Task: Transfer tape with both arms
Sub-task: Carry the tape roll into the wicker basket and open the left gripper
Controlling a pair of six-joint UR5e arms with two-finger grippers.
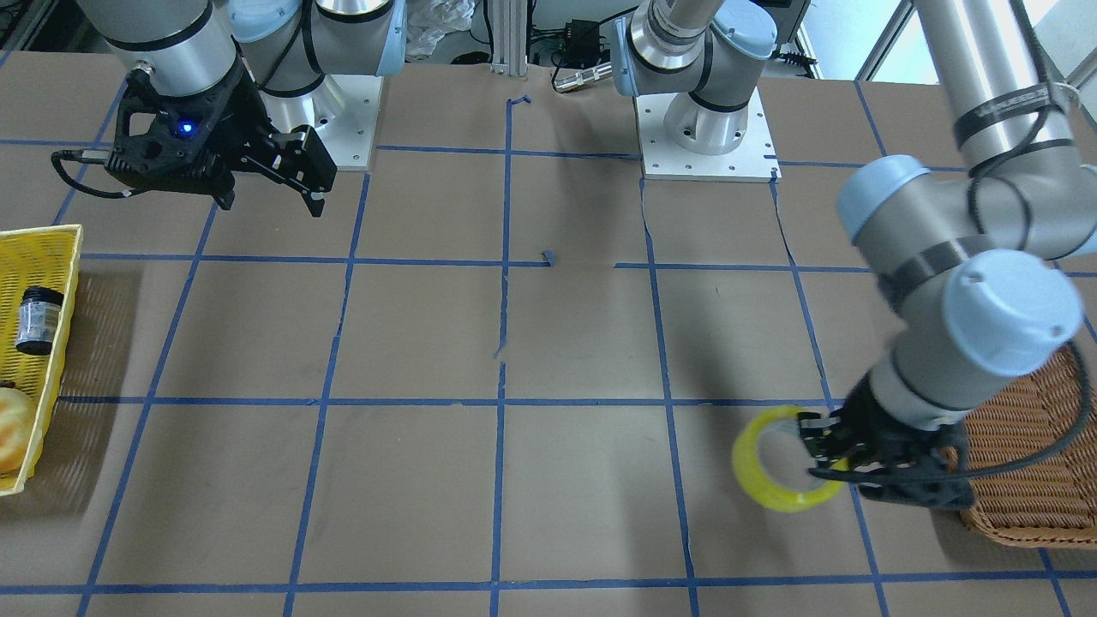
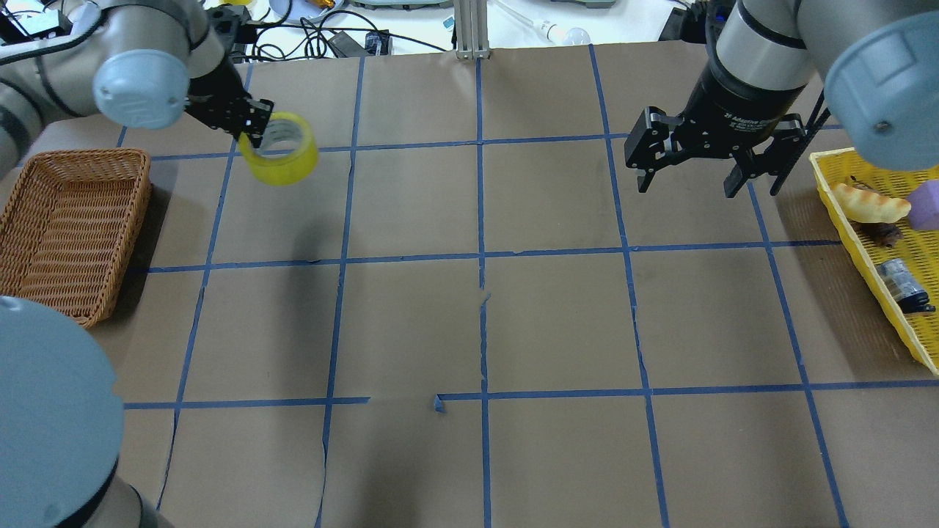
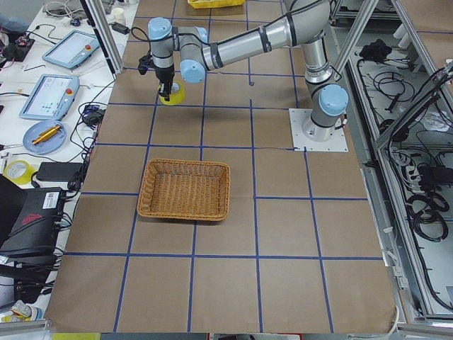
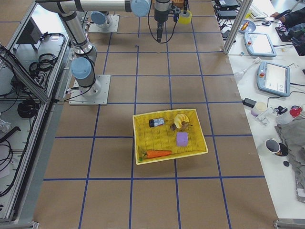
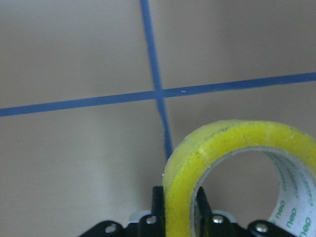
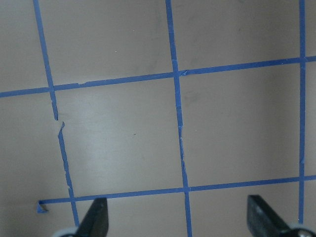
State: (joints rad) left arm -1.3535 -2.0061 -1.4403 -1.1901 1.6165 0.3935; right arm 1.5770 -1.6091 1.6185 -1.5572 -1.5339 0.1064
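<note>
The yellow tape roll will go down inside the brown wicker basket (image 1: 1013, 443), near the basket's table-middle side, put there by my left gripper.
The yellow tape roll (image 2: 287, 166) with a white core is held on edge above the table at the far left of the overhead view. My left gripper (image 2: 251, 126) is shut on its rim, one finger inside the ring and one outside, as the left wrist view shows on the tape (image 5: 222, 143). In the front-facing view the tape (image 1: 746, 471) hangs from the left gripper (image 1: 824, 446), beside the wicker basket. My right gripper (image 2: 686, 189) is open and empty, hovering far to the right; it also shows in the front-facing view (image 1: 272, 204) and in the right wrist view (image 6: 180, 219).
A brown wicker basket (image 2: 139, 169) stands at the table's left end, below the left arm. A yellow plastic basket (image 2: 858, 242) at the right end holds a bread roll, a dark jar and a purple block. Blue tape lines grid the brown table.
</note>
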